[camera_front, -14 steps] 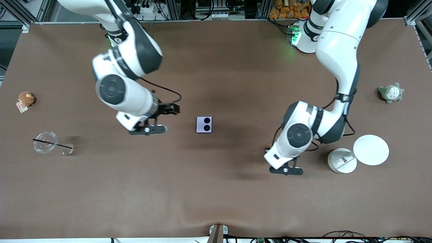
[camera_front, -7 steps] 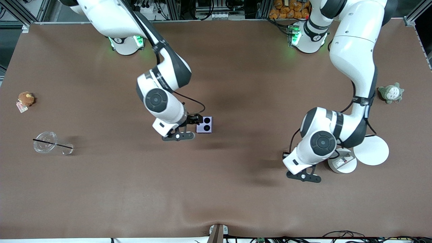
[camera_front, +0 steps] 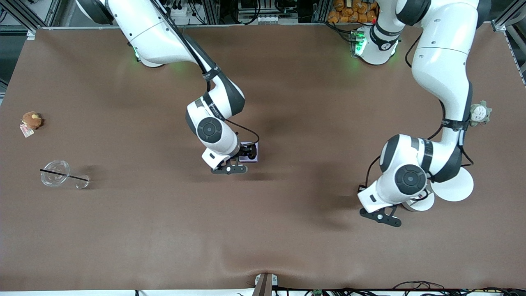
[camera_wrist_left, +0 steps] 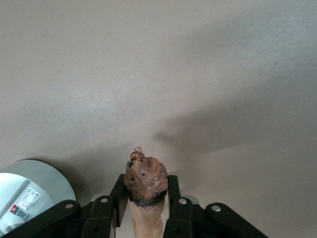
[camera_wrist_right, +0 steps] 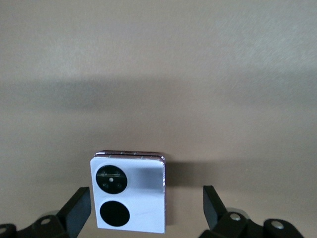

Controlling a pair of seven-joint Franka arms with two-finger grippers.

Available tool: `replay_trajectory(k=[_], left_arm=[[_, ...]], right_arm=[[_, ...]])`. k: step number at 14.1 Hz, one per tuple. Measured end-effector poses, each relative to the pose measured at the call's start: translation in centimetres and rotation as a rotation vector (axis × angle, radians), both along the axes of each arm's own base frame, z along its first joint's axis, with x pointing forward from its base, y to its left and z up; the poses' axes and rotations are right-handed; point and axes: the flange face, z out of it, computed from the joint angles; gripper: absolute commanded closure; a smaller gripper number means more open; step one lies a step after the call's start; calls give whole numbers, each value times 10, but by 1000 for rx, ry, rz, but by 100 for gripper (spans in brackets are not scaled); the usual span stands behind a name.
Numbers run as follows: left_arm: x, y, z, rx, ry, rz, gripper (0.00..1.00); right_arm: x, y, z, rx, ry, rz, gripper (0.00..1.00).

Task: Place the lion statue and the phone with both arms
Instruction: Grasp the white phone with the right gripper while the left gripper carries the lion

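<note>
The robot's left gripper needs to release the lion statue on the brown table (camera_front: 388, 192) next to the white round base, opposite the white disc.
The pale lilac phone (camera_wrist_right: 128, 193) lies flat on the brown table, its two black circles facing up. My right gripper (camera_wrist_right: 146, 208) is open and straddles it, with one finger on each side and a gap to both. In the front view the right gripper (camera_front: 245, 153) covers part of the phone (camera_front: 252, 153) near the table's middle. My left gripper (camera_wrist_left: 145, 198) is shut on the orange-brown lion statue (camera_wrist_left: 145, 181), whose dark-maned head sticks out past the fingertips. In the front view the left hand (camera_front: 376, 201) hangs over the table beside the white container, and the lion is hidden.
A white round container (camera_front: 420, 203) and a white disc (camera_front: 454, 185) lie by the left hand; the container also shows in the left wrist view (camera_wrist_left: 25, 193). A grey-green plush (camera_front: 478, 113), a brown plush (camera_front: 31, 120) and a tipped clear cup (camera_front: 55, 173) lie at the table's ends.
My right arm has swung in to the phone and its open fingers now straddle it. My left arm has carried the lion toward its own end of the table, beside the white container.
</note>
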Motion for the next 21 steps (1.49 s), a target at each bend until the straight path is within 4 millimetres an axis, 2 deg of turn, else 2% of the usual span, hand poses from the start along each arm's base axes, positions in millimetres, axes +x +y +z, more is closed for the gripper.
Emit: replay_trajectory(k=[6, 9, 13, 17, 18, 19, 20, 21], left_arm=[[1, 21, -18, 5, 28, 22, 100], [2, 41, -24, 7, 40, 50, 100], [0, 49, -33, 9, 56, 59, 100], [2, 61, -35, 8, 57, 77, 100], [2, 65, -35, 7, 57, 81, 100], [3, 67, -35, 7, 57, 85, 100], [3, 67, -35, 7, 57, 85, 77], [3, 67, -35, 7, 57, 85, 28]], right_arm=[[-19, 24, -21, -3, -2, 25, 0], [-23, 27, -27, -7, 1, 30, 0], [-27, 32, -38, -10, -1, 30, 0], [-31, 35, -47, -18, -5, 39, 0], [-32, 36, -47, -25, -10, 47, 13], [-33, 37, -47, -32, -16, 52, 33], [-33, 36, -47, -45, -21, 57, 70], [-33, 37, -44, -49, -23, 57, 82]])
